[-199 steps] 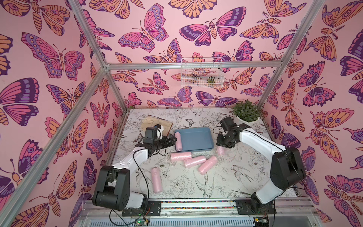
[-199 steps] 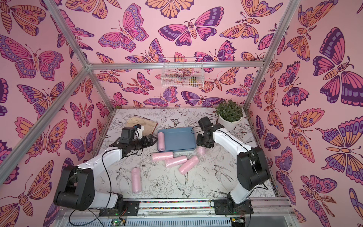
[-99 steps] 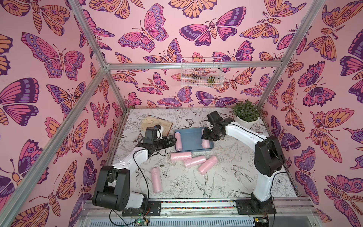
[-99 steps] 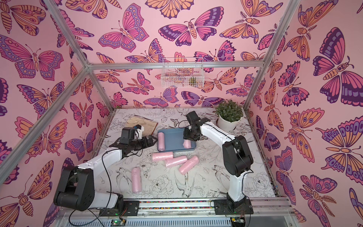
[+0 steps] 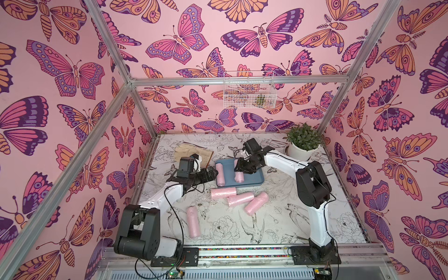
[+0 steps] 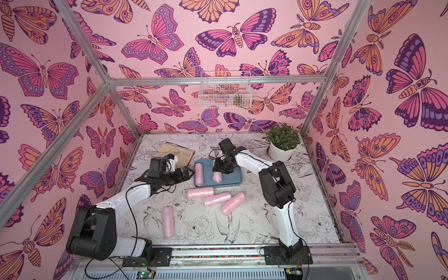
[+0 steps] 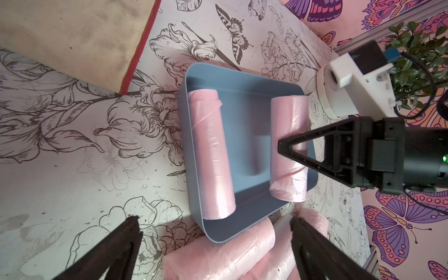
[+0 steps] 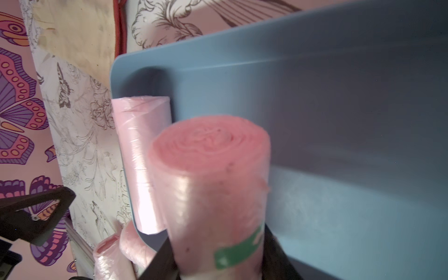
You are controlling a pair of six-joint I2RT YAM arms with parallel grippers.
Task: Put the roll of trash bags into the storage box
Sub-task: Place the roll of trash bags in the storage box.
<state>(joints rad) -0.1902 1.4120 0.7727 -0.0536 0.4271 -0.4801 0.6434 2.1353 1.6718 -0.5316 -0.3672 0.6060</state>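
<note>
The pink roll in my right gripper should be released in the storage box (image 5: 227, 174) (image 8: 195, 163), alongside the roll lying there.
The slate-blue storage box (image 5: 253, 179) (image 6: 231, 180) lies at mid-table. One pink roll (image 5: 220, 174) (image 7: 211, 155) lies along its left wall. My right gripper (image 5: 242, 167) (image 8: 218, 254) is shut on another pink roll of trash bags (image 5: 238, 176) (image 6: 217, 177) (image 8: 211, 174) with a green label. It holds that roll over the box's (image 7: 247, 135) middle, parallel to the first roll (image 8: 140, 157). My left gripper (image 5: 211, 175) (image 7: 215, 219) stands open and holds nothing, just left of the box at its front left corner.
Several loose pink rolls (image 5: 223, 193) (image 5: 256, 203) (image 5: 193, 221) lie in front of the box. A potted plant (image 5: 301, 145) stands at the back right. A beige cloth (image 5: 194, 152) lies at the back left. A white wire basket (image 5: 248, 89) hangs on the back wall.
My right arm has swung left from the table beside the box's right edge, carrying its roll over the box. The left arm has not moved.
</note>
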